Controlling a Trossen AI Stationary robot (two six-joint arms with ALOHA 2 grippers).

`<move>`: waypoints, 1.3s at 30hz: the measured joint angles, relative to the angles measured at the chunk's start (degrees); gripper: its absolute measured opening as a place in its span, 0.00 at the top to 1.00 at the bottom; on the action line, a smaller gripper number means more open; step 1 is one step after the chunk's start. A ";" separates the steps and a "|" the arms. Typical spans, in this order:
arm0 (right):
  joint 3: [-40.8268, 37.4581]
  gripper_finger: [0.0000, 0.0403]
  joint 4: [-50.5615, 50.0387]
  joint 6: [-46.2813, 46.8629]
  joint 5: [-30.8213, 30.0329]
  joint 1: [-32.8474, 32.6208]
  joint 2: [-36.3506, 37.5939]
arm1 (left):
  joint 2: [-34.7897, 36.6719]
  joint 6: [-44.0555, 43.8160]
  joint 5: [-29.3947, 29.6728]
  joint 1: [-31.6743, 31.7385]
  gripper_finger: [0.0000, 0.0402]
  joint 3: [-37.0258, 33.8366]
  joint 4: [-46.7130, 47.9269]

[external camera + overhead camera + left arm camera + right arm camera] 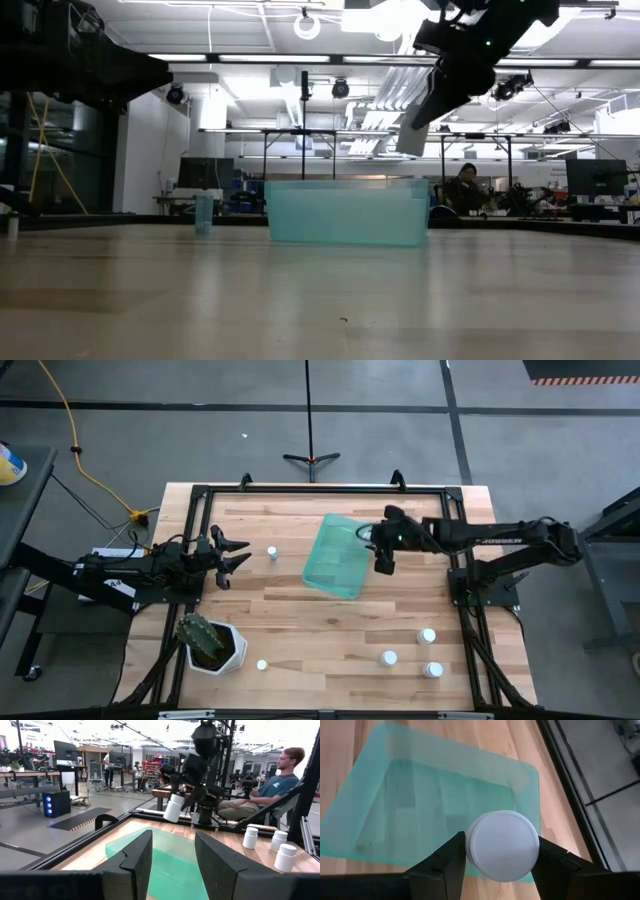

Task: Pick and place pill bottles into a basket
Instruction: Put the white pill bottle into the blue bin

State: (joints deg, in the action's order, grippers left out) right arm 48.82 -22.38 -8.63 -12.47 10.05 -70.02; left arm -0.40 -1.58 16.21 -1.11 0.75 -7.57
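My right gripper needs to let go of the white pill bottle in the teal basket's far corner (363, 534) (504, 851), the one nearest my right arm.
The teal basket (337, 556) rests on its base at the table's middle; it also shows in the right wrist view (440, 805). My right gripper (384, 560) is shut on a white pill bottle (502, 845) just above the basket's right rim. My left gripper (236, 556) is open and empty at the table's left. One bottle (272, 553) stands just right of it. Another bottle (262, 665) stands near the front left, and three bottles (428, 636) (389, 657) (433, 670) stand at the front right. My right gripper pinches the pill bottle's side wall (174, 806) between its two fingers (451, 857), which lie across the bottle. The fingers slant down from the table's right. The bottle hangs tilted, one round end (502, 842) facing the wrist camera, lifted clear above the basket.
A white hexagonal pot with a cactus (210, 645) stands at the front left. A black frame (320, 488) runs round the table. People sit at desks beyond the table (270, 785).
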 joint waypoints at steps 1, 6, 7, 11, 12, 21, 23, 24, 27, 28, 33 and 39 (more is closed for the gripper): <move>0.00 0.55 1.05 -0.62 1.40 1.44 0.00 | 0.02 0.00 0.02 0.00 0.54 0.00 0.02; 0.00 0.55 4.93 -2.30 7.24 7.97 -0.68 | 0.02 0.00 0.00 0.00 0.54 0.00 0.02; 0.00 0.55 5.93 -2.35 7.98 9.24 -1.30 | 0.02 -0.02 0.00 0.00 0.54 0.00 0.02; 0.00 0.55 9.36 -2.07 10.16 12.83 -5.45 | 0.01 0.00 0.00 -0.01 0.54 0.00 0.02; 0.00 0.55 9.58 -2.06 10.86 13.43 -6.56 | 0.01 0.00 0.00 -0.01 0.54 0.00 0.02; 0.00 0.55 9.70 -1.93 12.17 15.98 -13.48 | 0.00 -0.01 0.02 0.00 0.54 0.00 0.02; 0.00 0.55 9.37 -1.93 12.15 16.02 -14.58 | 0.00 -0.02 0.02 -0.02 0.54 0.00 0.02; 0.00 0.55 9.32 -1.93 12.26 16.13 -15.14 | 0.02 -0.02 0.02 -0.02 0.54 0.00 0.02; 0.00 0.55 9.14 -1.93 13.42 16.33 -16.31 | 0.01 -0.02 0.02 -0.01 0.54 0.01 0.04; 0.00 0.55 8.96 -1.93 13.66 16.35 -16.53 | 0.02 -0.02 0.02 0.00 0.54 0.00 0.03; 0.00 0.55 6.36 -1.92 13.86 16.35 -16.90 | 0.02 -0.02 0.99 -0.02 0.54 0.00 0.04; 0.00 0.55 5.52 -1.91 14.65 16.35 -16.90 | 0.00 -0.02 1.38 0.00 0.54 0.01 0.04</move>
State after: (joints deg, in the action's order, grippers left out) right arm 48.82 -16.86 -10.55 2.19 26.39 -86.91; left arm -0.40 -1.61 17.58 -1.10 0.76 -7.53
